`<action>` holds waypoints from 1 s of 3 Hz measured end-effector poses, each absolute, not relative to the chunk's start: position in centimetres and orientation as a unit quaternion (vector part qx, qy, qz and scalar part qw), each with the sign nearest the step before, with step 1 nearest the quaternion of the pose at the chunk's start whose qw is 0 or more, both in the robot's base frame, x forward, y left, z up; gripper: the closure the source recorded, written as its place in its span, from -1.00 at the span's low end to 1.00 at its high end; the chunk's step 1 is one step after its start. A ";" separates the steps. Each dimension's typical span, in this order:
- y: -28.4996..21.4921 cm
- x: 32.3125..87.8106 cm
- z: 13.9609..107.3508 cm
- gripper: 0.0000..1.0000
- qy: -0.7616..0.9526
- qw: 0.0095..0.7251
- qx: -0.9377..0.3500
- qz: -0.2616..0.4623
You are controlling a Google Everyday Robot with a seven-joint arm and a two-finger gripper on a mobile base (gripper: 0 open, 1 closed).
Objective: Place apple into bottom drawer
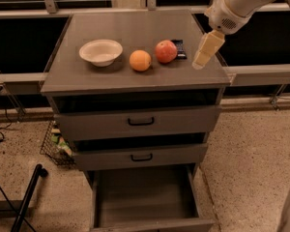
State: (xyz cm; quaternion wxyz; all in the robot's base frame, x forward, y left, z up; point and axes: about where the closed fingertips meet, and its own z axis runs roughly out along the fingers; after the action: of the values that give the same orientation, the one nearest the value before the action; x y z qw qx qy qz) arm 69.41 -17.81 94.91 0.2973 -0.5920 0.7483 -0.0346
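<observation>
The red apple sits between the orange and the dark flat packet on the grey cabinet top. Next, I need to close my gripper around the red apple's sides [166, 51].
The red apple [166, 50] sits on the grey cabinet top [135, 76], right of the orange [140, 60]. The bottom drawer [145, 197] is pulled open, and its plain grey inside holds nothing. My gripper [203, 57] hangs from the white arm at the upper right. It is over the right part of the cabinet top, a short way right of the apple and apart from it. It holds nothing that I can see.
A white bowl [101, 51] stands left of the orange. A dark flat packet [179, 49] lies just right of the apple. The two upper drawers with black handles [140, 121] are shut. A wire basket [55, 144] stands on the floor at the left.
</observation>
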 end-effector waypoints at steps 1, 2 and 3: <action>-17.5 69.7 94.5 -1.00 0.747 0.296 -0.594 -0.030; -16.5 70.9 93.5 -1.00 0.736 0.300 -0.606 -0.016; -15.7 71.8 93.0 -1.00 0.728 0.306 -0.614 -0.008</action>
State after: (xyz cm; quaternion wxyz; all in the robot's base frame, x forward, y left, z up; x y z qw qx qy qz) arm 71.82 -15.67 93.03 0.3059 -0.6135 0.7279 -0.0078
